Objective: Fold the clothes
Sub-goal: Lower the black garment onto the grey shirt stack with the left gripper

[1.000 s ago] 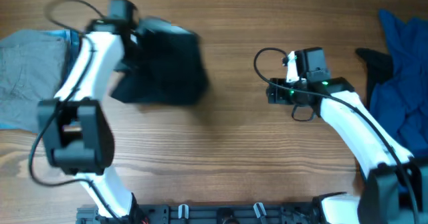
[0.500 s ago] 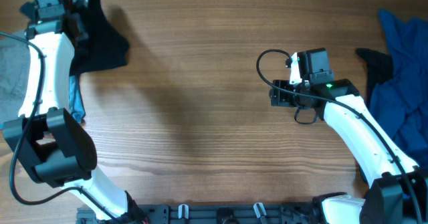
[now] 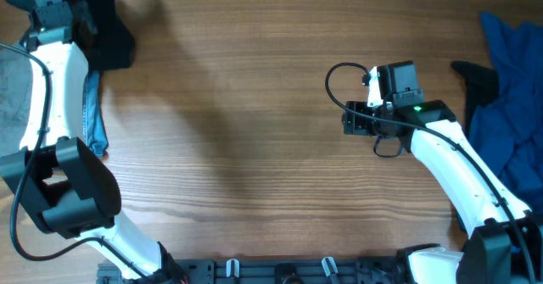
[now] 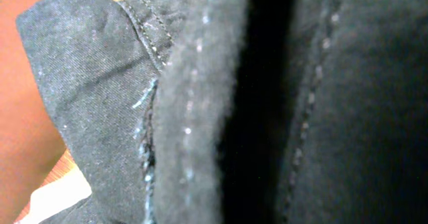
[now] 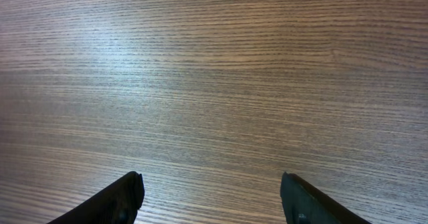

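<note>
The robot's left gripper should release the black garment on top of the grey and light blue garments point(image 3: 58, 97).
The black garment point(image 3: 109, 31) hangs bunched at the table's far left back corner, at my left gripper point(image 3: 88, 13). In the left wrist view black fabric point(image 4: 281, 103) with stitched seams fills the frame and hides the jaws. A grey garment point(image 3: 12, 85) and a light blue one point(image 3: 93, 114) lie under the left arm. A royal blue garment point(image 3: 509, 89) lies at the far right. My right gripper point(image 3: 349, 121) hovers right of centre; in the right wrist view it point(image 5: 210, 187) is open and empty above bare wood.
A dark strip point(image 3: 479, 79) lies against the royal blue garment's left edge. The wooden tabletop point(image 3: 254, 131) stretches between the two arms. A black rail point(image 3: 280, 271) runs along the front edge.
My left gripper has swung the black garment from left of centre to the far left back corner, over the grey and light blue garments. The right arm has barely moved.
</note>
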Tool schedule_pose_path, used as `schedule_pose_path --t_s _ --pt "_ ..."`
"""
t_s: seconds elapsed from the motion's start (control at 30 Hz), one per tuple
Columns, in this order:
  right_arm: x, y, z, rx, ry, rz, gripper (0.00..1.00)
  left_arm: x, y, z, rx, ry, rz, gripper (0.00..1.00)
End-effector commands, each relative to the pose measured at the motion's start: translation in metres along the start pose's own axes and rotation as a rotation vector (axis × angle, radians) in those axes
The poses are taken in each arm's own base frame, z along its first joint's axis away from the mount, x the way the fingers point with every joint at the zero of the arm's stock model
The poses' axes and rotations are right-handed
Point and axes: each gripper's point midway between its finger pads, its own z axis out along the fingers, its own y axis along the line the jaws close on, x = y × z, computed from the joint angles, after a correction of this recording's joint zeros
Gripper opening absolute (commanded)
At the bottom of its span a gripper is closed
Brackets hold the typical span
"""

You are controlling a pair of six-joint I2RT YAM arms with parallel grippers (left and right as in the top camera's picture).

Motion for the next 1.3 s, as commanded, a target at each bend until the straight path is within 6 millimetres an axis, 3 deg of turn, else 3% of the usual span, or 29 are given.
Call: schedule_pose_path --t_s 0.0,0.1,0.3,0.5,0.7,1.03,1.27 --pt "-0.010 0.000 -0.008 0.009 -0.035 -0.018 0.70 -0.029 0.035 -0.013 -0.061 -0.066 -0.050 0.04" --pt "-0.010 0.000 -0.008 0.009 -0.035 -0.019 0.70 -0.010 0.054 -0.006 -0.087 0.005 -0.104 0.04" --pt "-0.010 0.000 -0.008 0.009 -0.035 -0.020 0.70 0.064 0.081 0.011 -0.006 0.280 -0.354 0.04" --pt "-0.011 0.001 -0.009 0.008 -0.037 -0.022 0.70 0.114 0.105 0.005 0.048 0.481 -0.574 0.05" --pt "-0.010 0.000 -0.009 0.009 -0.035 -0.022 0.70 0.132 0.125 0.000 0.039 0.541 -0.626 0.04" --pt "-0.008 0.000 -0.008 0.011 -0.025 -0.021 0.71 0.144 0.163 0.002 -0.067 0.539 -0.740 0.04" --pt "-0.007 0.000 -0.008 0.012 -0.022 -0.020 0.70 0.151 0.183 0.001 -0.131 0.537 -0.847 0.17"
